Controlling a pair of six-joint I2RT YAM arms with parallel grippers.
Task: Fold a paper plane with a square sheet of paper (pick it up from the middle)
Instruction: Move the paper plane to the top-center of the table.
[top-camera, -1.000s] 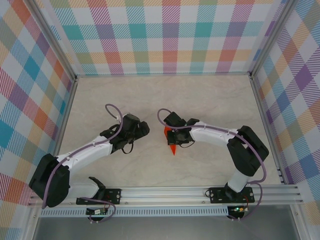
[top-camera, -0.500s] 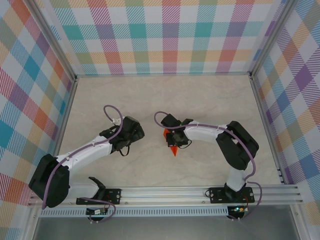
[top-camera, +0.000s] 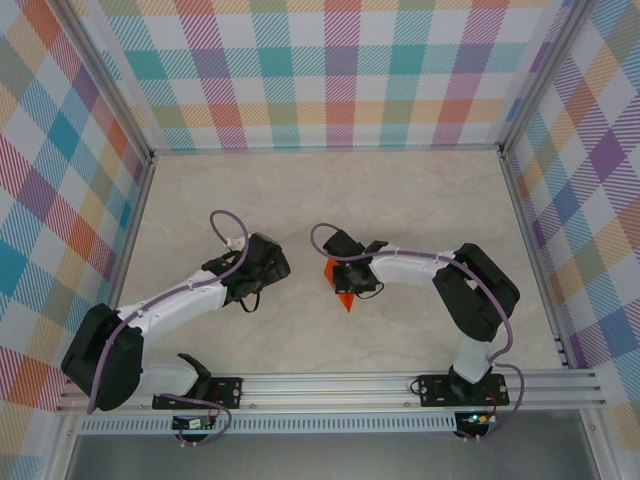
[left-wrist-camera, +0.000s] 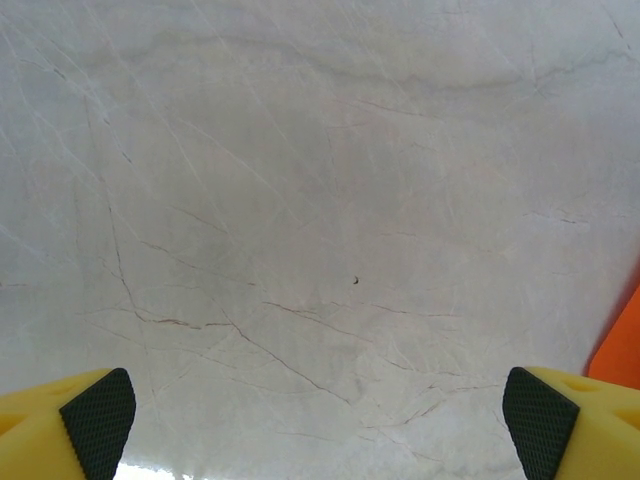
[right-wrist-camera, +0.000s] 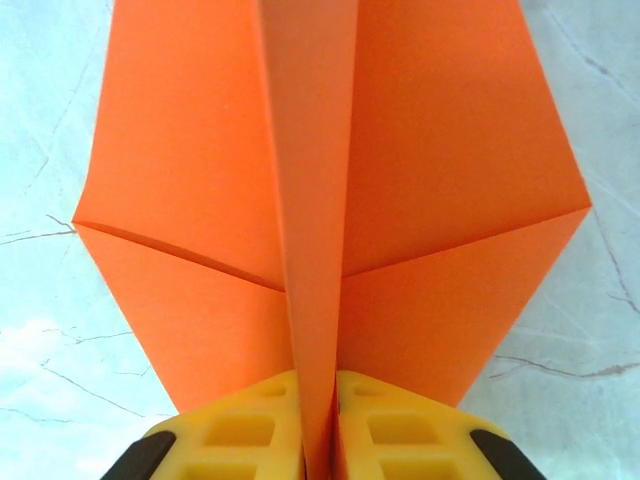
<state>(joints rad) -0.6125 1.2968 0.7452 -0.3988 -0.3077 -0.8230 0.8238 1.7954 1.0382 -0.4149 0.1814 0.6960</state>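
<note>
The robot will set the paper plane down on the bare table (top-camera: 333, 222) just past its right gripper, toward the far plaid wall.
The square sheet of paper is folded into a bright orange paper plane (top-camera: 345, 297), its nose pointing toward the near edge of the table. My right gripper (top-camera: 346, 274) is shut on the plane's upright centre fold (right-wrist-camera: 318, 250), and the layered wings (right-wrist-camera: 452, 190) spread out to both sides of it. My left gripper (top-camera: 270, 260) hovers to the left of the plane, apart from it. It stands open over bare table, its yellow fingers (left-wrist-camera: 70, 425) wide apart with nothing between them. An orange edge of the plane (left-wrist-camera: 622, 352) shows at the far right of the left wrist view.
The pale marble-patterned table (top-camera: 400, 200) is fenced by plaid walls (top-camera: 330, 70) on aluminium posts. An aluminium rail (top-camera: 350, 385) with the arm bases runs along the near edge.
My left gripper has drawn back slightly to the left and opened a little wider. The right arm has come down a bit with the plane still in its grip.
</note>
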